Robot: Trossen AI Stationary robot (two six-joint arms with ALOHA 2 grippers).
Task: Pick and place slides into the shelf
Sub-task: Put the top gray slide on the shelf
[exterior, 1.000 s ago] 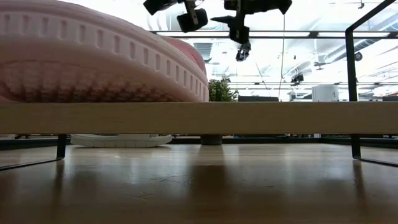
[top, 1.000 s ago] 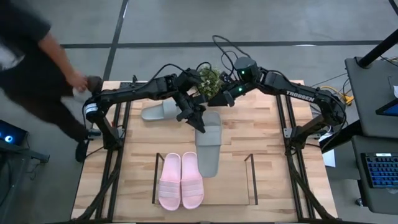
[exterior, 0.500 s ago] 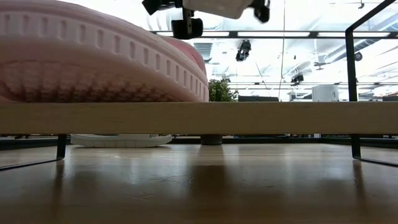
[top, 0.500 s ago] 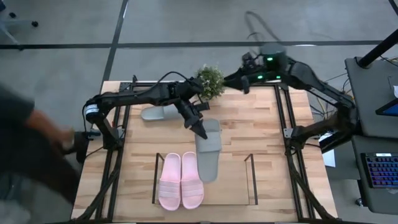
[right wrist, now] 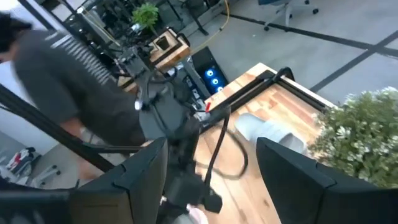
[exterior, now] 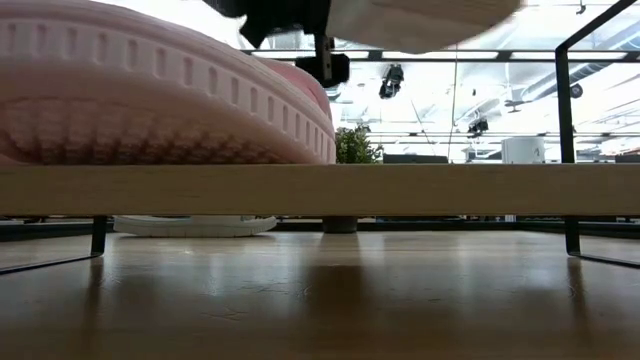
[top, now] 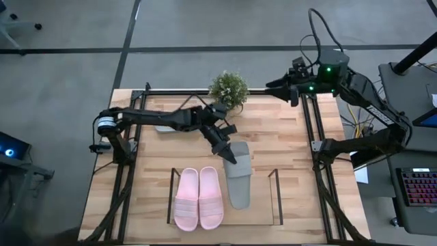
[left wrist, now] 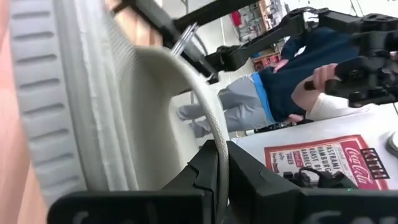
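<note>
Next, my left gripper releases the grey slide so that it is left on the shelf's wood top (top: 233, 193), close beside the pink pair.
My left gripper (top: 231, 156) is shut on a grey slide (top: 239, 179) and holds it in the air over the shelf (top: 276, 197), right of the pink pair (top: 199, 198). The pink pair rests sole down on the shelf's wood base (exterior: 400, 190). In the low view the grey slide's sole (exterior: 420, 15) shows high above the base. The second grey slide (top: 162, 127) lies on the table at the far left, mostly hidden under my left arm. My right gripper (top: 281, 85) is open and empty above the table's far right edge. My left gripper pinches the grey slide's strap at its edge (left wrist: 219, 146), one finger on each face of the strap, one of them (left wrist: 202, 177) on the inner side. The fingers come slanting down from the table's far left. The slide is lifted clear and lies lengthwise toward the near edge.
A small potted plant (top: 227, 87) stands at the table's far edge, between the two arms. The black metal frame's rails (top: 308, 130) run along the table's left and right sides. A person (right wrist: 68, 81) shows beyond the table in the right wrist view.
My left gripper has carried the grey slide toward the near edge and a little right, clear of the table, to a place over the shelf beside the pink pair. My right gripper has drawn back from beside my left gripper to the far right corner. A person at the left has walked off.
</note>
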